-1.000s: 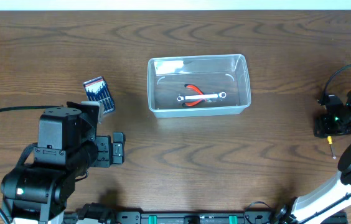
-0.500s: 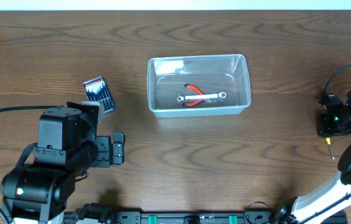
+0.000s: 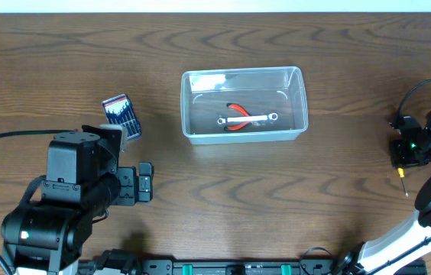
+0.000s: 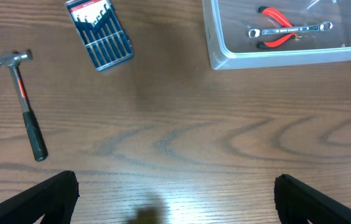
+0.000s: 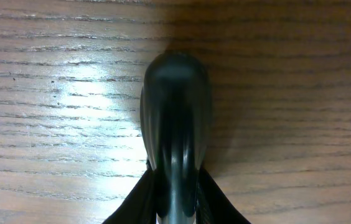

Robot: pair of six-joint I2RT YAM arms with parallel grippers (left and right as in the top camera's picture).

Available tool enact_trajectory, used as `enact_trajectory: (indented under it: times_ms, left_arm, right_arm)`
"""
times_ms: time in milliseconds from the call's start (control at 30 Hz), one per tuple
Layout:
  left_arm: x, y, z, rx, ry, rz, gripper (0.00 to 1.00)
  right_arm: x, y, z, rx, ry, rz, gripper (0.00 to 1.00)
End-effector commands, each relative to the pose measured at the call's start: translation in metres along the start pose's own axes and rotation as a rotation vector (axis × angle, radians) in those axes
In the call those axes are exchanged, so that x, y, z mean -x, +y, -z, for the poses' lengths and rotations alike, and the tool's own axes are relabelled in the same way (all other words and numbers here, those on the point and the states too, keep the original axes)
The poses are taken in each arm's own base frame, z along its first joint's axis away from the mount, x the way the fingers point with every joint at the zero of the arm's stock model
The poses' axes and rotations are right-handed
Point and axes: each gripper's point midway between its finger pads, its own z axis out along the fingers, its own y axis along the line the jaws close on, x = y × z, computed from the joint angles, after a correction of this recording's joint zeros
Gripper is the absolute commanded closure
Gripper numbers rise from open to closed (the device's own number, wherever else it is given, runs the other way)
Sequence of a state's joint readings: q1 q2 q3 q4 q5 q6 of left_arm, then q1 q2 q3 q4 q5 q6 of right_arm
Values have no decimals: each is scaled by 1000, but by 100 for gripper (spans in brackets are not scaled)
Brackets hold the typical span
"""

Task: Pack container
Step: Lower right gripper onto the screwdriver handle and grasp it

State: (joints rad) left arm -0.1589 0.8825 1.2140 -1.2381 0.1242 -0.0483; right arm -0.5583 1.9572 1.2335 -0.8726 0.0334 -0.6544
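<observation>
My right gripper is going to let go of the screwdriver in the container (image 3: 255, 96), between the red-handled pliers and the container's far side.
The container (image 3: 301, 99), a clear plastic bin, stands at the table's middle and holds red-handled pliers (image 3: 237, 109) and a silver wrench (image 3: 247, 119). It also shows in the left wrist view (image 4: 225, 56). My right gripper (image 3: 412, 151) is at the far right edge, shut on a screwdriver (image 3: 403, 176) whose shaft sticks out toward the front. In the right wrist view the fingers (image 5: 175, 193) clamp its black handle (image 5: 175, 106) just above the wood. My left gripper (image 3: 147, 182) is open and empty at the front left, its fingers (image 4: 175, 199) spread wide.
A blue drill-bit case (image 3: 121, 114) lies left of the container, also in the left wrist view (image 4: 98, 31). A hammer (image 4: 25, 106) with a black grip lies further left, hidden under my left arm in the overhead view.
The screwdriver's shaft under my right gripper has swung slightly to the left. The left arm and the things on the table have not moved.
</observation>
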Motion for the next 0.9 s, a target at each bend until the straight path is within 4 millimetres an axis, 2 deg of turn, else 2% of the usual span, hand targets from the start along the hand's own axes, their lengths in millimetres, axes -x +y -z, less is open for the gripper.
enact_trajectory:
  times_ms: [0, 133, 300, 467, 600, 733, 800, 867]
  left_arm:
    - [3, 1, 4, 5, -14, -3, 1]
    - [3, 1, 4, 5, -14, -3, 2]
    - [3, 1, 4, 5, -14, -3, 2]
    - [3, 1, 4, 4, -15, -3, 2]
    - [3, 1, 4, 5, -16, -3, 2]
    - [3, 1, 4, 5, -16, -4, 2]
    - [3, 1, 4, 5, -16, -4, 2]
    - [3, 1, 4, 5, -16, -4, 2]
  right_arm:
    - [-1, 0, -7, 17, 9, -10, 85]
    - [-1, 0, -7, 17, 9, -10, 88]
    - [0, 0, -7, 20, 5, -10, 99]
    - [7, -2, -6, 8, -17, -87, 99]
    - [21, -1, 2, 2, -50, -204, 99]
    - [47, 17, 28, 43, -82, -187, 99]
    - [63, 27, 50, 35, -100, -139, 99]
    - [86, 45, 82, 35, -143, -76, 99]
